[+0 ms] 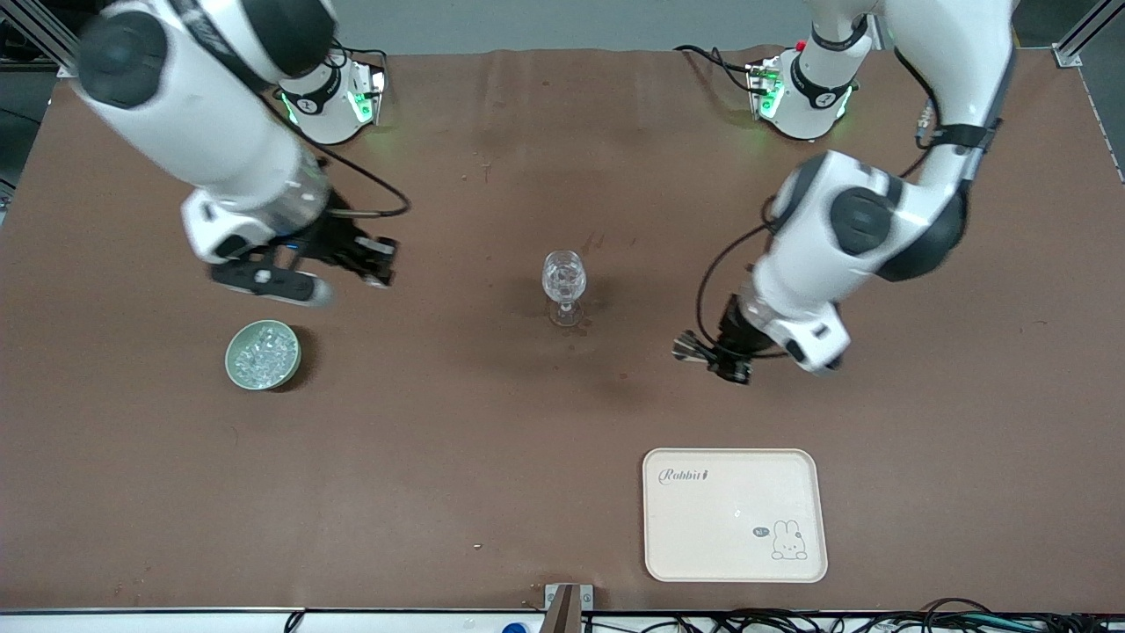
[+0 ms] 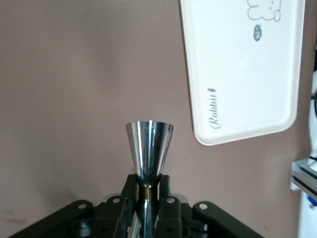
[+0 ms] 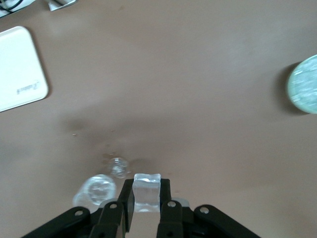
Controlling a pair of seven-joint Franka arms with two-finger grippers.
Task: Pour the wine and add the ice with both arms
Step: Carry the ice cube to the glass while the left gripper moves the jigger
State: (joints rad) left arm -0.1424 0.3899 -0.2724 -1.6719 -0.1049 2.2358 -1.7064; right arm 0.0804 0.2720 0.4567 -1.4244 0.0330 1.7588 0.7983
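Note:
Next, my left gripper releases the steel measuring cup on the cream tray (image 1: pixel 759 513) (image 2: pixel 243 35) next to the small oval mark.
A clear stemmed glass (image 1: pixel 563 281) stands upright mid-table; it also shows in the right wrist view (image 3: pixel 98 189). A pale green bowl (image 1: pixel 263 354) holds several clear ice cubes (image 1: pixel 264 352) toward the right arm's end. My right gripper (image 1: pixel 378 264) hangs over the table between bowl and glass. It is shut on one clear ice cube (image 3: pixel 147 192), seen between the pads of that gripper (image 3: pixel 147 186). My left gripper (image 1: pixel 706 353) is over the table beside the glass, toward the left arm's end. It is shut (image 2: pixel 148 182) on the waist of a shiny steel measuring cup (image 2: pixel 149 148).
A cream tray (image 1: pixel 734 514) with a rabbit drawing lies empty, nearer to the front camera than the left gripper; it also shows in the left wrist view (image 2: pixel 237 84) and the right wrist view (image 3: pixel 20 69). The bowl (image 3: pixel 304 85) shows at the right wrist view's edge.

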